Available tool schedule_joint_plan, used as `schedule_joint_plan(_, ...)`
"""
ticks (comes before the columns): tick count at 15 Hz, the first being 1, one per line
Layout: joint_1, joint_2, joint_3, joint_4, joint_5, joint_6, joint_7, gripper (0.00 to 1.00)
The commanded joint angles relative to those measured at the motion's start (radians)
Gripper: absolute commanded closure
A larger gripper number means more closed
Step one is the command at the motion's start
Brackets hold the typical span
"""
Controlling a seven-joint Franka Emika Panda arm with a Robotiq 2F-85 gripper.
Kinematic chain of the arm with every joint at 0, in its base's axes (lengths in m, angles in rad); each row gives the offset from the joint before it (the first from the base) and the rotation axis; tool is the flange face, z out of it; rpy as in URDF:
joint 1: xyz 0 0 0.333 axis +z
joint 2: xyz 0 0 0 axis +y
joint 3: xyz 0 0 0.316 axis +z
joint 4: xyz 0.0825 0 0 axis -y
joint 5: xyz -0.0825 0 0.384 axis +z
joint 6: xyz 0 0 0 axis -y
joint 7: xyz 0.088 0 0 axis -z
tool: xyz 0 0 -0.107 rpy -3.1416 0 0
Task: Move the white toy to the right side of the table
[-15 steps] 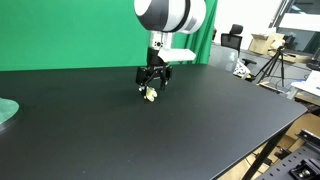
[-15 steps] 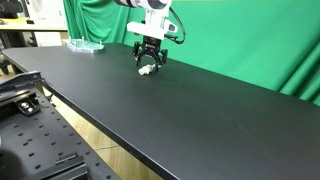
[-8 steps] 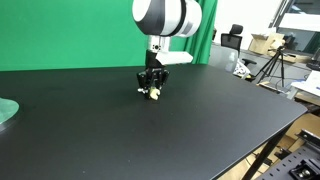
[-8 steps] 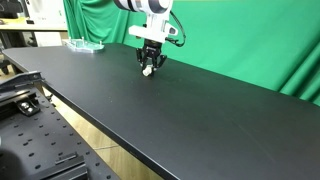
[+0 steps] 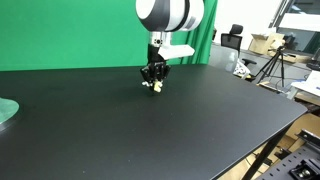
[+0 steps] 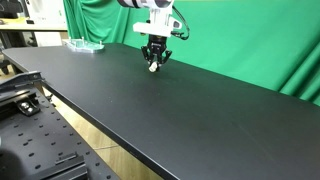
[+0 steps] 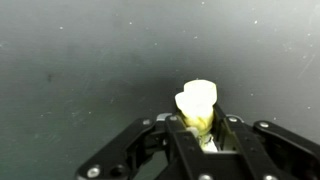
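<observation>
Next, I let the white toy go from my gripper onto the bare black table, a little way in from the edge (image 5: pixel 201 95) that faces the tripod.
The white toy (image 7: pixel 200 104) is a small cream, lumpy piece clamped between the two black fingers of my gripper (image 7: pixel 203 128); its pale top sticks out past the fingertips. In both exterior views the gripper (image 5: pixel 154 83) (image 6: pixel 153 63) points straight down over the far part of the black table (image 5: pixel 170 130) (image 6: pixel 200 110). The toy (image 5: pixel 156 86) (image 6: pixel 153 67) shows as a pale speck at the fingertips, a little above the tabletop.
A pale green round disc (image 5: pixel 6 111) lies at the table's edge, seen too as a greenish object (image 6: pixel 84 45) far back. A green screen (image 5: pixel 70 30) stands behind the table. Chairs and a tripod (image 5: pixel 272 62) stand beyond one side.
The jaws have come together on the white toy, which lay on the table between open fingers a second ago. The gripper has since risen slightly with it.
</observation>
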Motion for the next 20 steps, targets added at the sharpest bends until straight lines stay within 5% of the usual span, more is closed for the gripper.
schedule_joint_plan(1, 0.03, -0.122, -0.074, -0.097, -0.074, 0.014, 0.111, 0.93)
schedule_joint_plan(9, -0.044, -0.259, -0.145, -0.255, -0.107, 0.059, 0.174, 0.93)
schedule_joint_plan(20, -0.18, -0.2, -0.167, -0.307, -0.049, 0.169, 0.124, 0.93)
